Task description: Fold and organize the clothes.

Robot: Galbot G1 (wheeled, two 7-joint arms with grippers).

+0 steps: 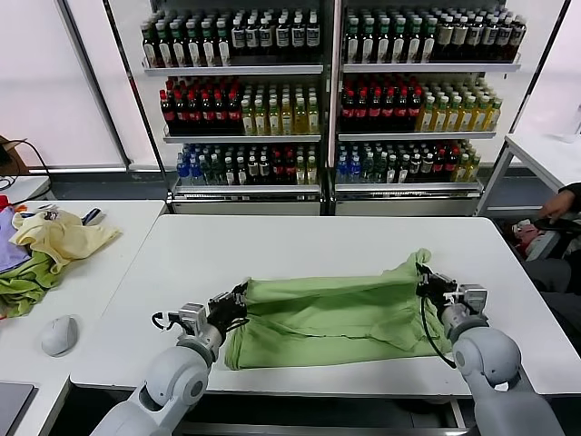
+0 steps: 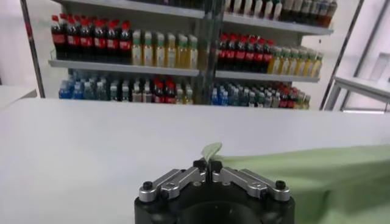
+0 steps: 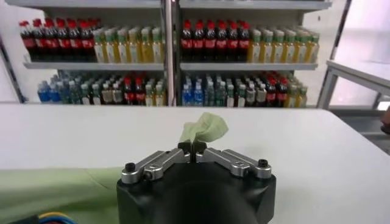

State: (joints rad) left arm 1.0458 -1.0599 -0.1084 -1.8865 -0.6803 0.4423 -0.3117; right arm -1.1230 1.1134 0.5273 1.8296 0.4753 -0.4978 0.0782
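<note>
The left gripper pinches only the tip of the shirt's corner, so it should lay that down and take a thicker bunch at the band's near end (image 1: 242, 332) before pulling the shirt.
A light green shirt (image 1: 331, 313) lies spread across the near half of the white table (image 1: 300, 245), folded into a long band. My left gripper (image 1: 241, 295) is shut on its left corner; a tuft of green cloth (image 2: 210, 151) pokes out past the fingertips. At the other end my right gripper (image 1: 425, 280) is shut on the shirt's right corner, where a bunched flap (image 3: 204, 128) stands up above the closed jaws. Both held corners are lifted a little off the table. The shirt's collar and any print are hidden.
A side table at the left carries a pile of yellow, green and purple clothes (image 1: 45, 250) and a grey mouse-shaped object (image 1: 59, 334). Shelves of bottles (image 1: 327, 91) stand behind the table. A person's arm (image 1: 556, 207) shows at the far right.
</note>
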